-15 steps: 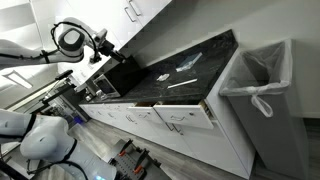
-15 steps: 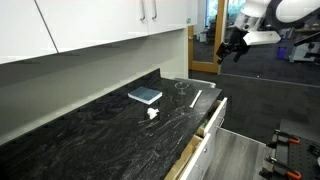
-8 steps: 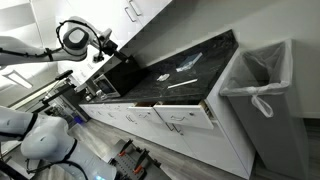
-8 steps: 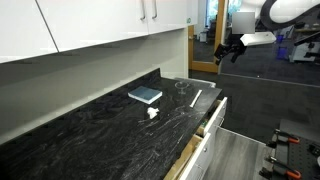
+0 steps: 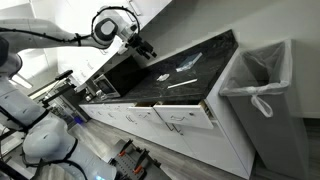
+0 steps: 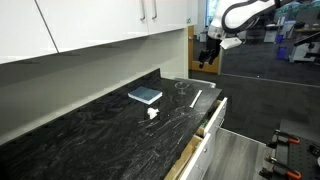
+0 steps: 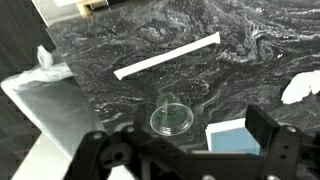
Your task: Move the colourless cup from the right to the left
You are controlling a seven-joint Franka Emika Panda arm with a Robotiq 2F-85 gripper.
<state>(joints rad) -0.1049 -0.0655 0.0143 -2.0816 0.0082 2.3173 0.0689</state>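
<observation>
One finger of my gripper should go inside the cup as the gripper closes on the colourless cup's rim [image 5: 187,67] [image 7: 191,121], on the cup's side away from the lined bin.
The colourless cup [image 7: 172,118] is a small see-through cup on the black marble counter [image 7: 250,40], seen from above in the wrist view. It shows as a faint glint in an exterior view [image 6: 181,86]. My gripper [image 7: 188,145] is open and empty. It hangs in the air well above the counter, with the cup showing between its fingers, nearer the left one. The gripper shows in both exterior views [image 5: 146,50] [image 6: 207,56], high over the counter's end.
A long white strip [image 7: 168,58] [image 6: 196,98] lies just beyond the cup. A blue book [image 6: 145,95] [image 7: 235,137] and a crumpled white scrap [image 6: 153,113] lie on the counter. A lined bin [image 5: 262,85] stands past the counter's end. A drawer [image 5: 190,115] is open.
The arm has swung over toward the counter: rightward in one exterior view, leftward in the other. The gripper is now above the counter's end. Nothing on the counter has moved.
</observation>
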